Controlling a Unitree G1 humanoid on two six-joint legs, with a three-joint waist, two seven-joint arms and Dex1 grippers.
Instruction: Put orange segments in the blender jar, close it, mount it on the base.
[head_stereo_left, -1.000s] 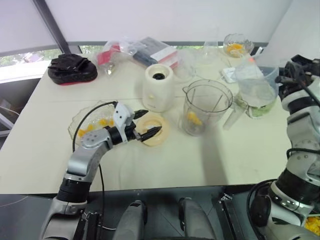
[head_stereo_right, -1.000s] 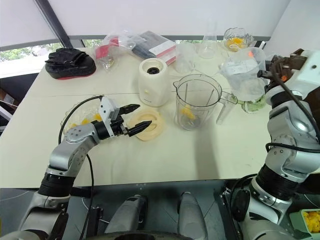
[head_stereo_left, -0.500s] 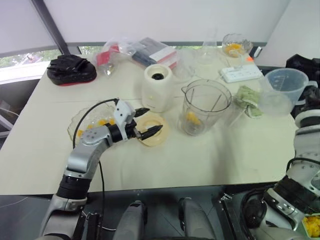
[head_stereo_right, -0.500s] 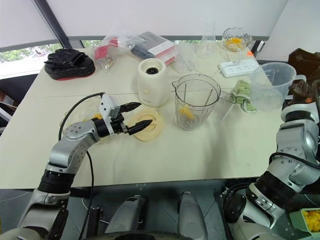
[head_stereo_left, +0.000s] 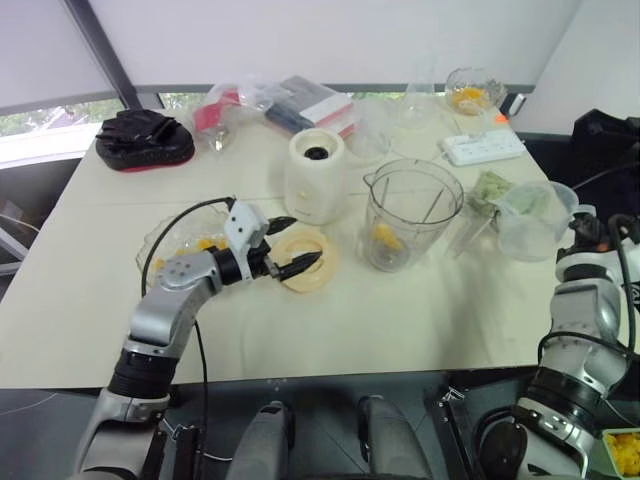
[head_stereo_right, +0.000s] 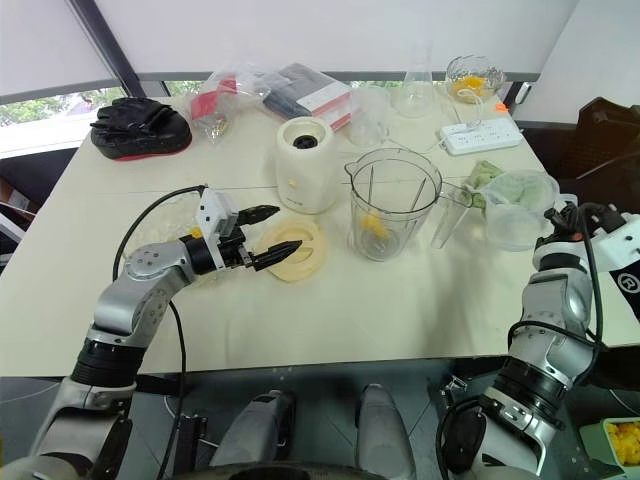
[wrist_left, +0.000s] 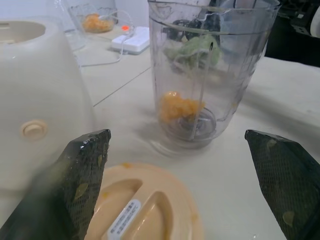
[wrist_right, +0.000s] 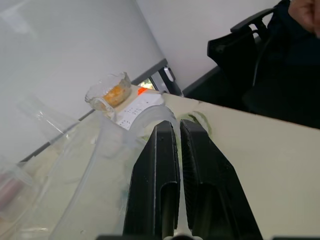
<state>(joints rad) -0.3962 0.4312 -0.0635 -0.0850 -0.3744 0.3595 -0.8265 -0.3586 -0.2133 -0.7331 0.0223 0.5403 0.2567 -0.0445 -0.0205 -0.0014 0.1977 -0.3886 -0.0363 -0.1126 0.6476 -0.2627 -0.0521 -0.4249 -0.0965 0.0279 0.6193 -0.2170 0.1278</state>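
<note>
Next, my left gripper closes on the cream lid's middle bar (head_stereo_left: 303, 257) (wrist_left: 124, 220), at its white label, as the hollows on both sides leave space for fingers.
The clear blender jar (head_stereo_left: 412, 215) stands lidless mid-table with an orange segment (wrist_left: 181, 106) at its bottom. The cream-white base (head_stereo_left: 316, 175) stands just left of it. My left gripper (head_stereo_left: 303, 242) is open, level, its fingers straddling a cream lid (head_stereo_left: 305, 262) that lies flat on the table. More orange segments (head_stereo_left: 190, 250) lie in a shallow glass bowl behind that arm. My right gripper (wrist_right: 177, 125) is shut on the handle of a clear measuring jug (head_stereo_left: 530, 215), low at the table's right edge.
A green cloth (head_stereo_left: 490, 188) lies between jar and jug, with a white power strip (head_stereo_left: 483, 147) behind it. At the back are a glass bowl with orange pieces (head_stereo_left: 468, 95), a flask (head_stereo_left: 418, 105), plastic bags (head_stereo_left: 270, 100) and black gloves (head_stereo_left: 145, 138).
My right arm has brought the measuring jug down from high at the right to the table's right edge. The left gripper has stayed open over the lid.
</note>
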